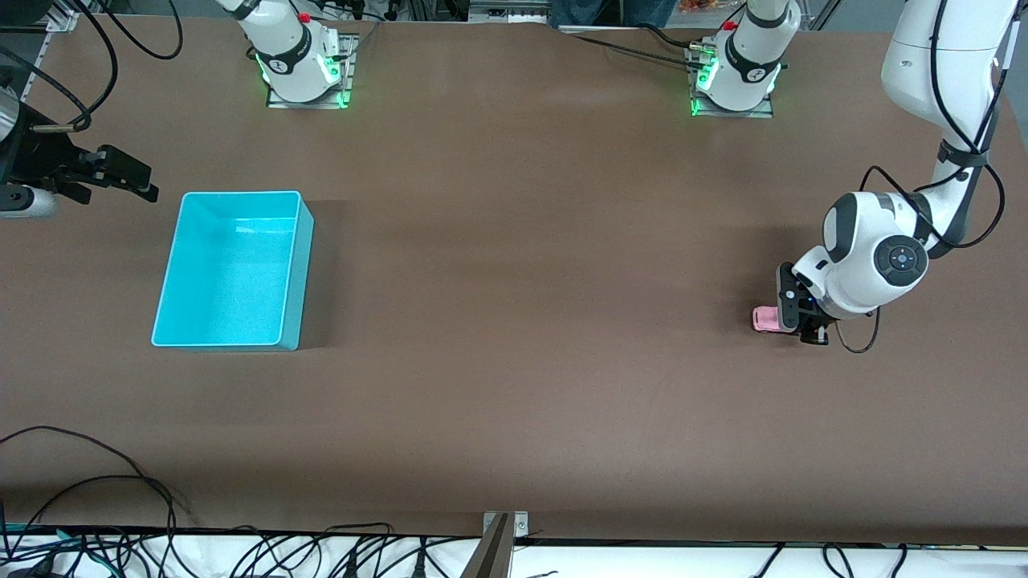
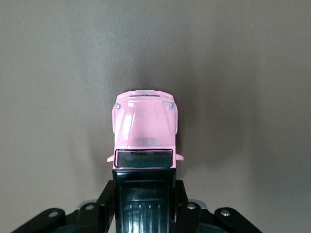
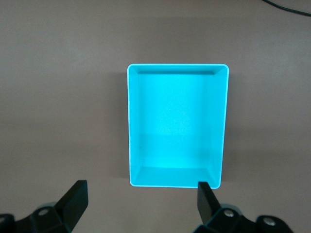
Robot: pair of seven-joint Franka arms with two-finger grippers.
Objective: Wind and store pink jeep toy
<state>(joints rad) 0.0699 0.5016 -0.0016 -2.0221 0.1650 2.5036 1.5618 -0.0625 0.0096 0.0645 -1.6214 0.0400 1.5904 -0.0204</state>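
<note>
Next, my left gripper lets go of the pink jeep toy on the brown table (image 1: pixel 884 304) below my left arm's white wrist.
The pink jeep toy (image 1: pixel 764 319) stands on the brown table toward the left arm's end. In the left wrist view its pink hood (image 2: pixel 145 124) points away from the camera. My left gripper (image 1: pixel 795 319) is down at the table, and its fingers (image 2: pixel 181 190) press on both sides of the jeep's black roof, so it is shut on the jeep. The turquoise bin (image 1: pixel 241 195) stands empty toward the right arm's end. My right gripper (image 1: pixel 132 181) is open and empty, in the air beside the bin; the bin (image 3: pixel 177 66) shows just ahead of its fingertips (image 3: pixel 77 194).
Black cables (image 1: pixel 96 482) lie along the table's edge nearest the front camera. The two arm bases (image 1: pixel 301 76) stand at the table's farthest edge. Bare brown table lies between the bin and the jeep.
</note>
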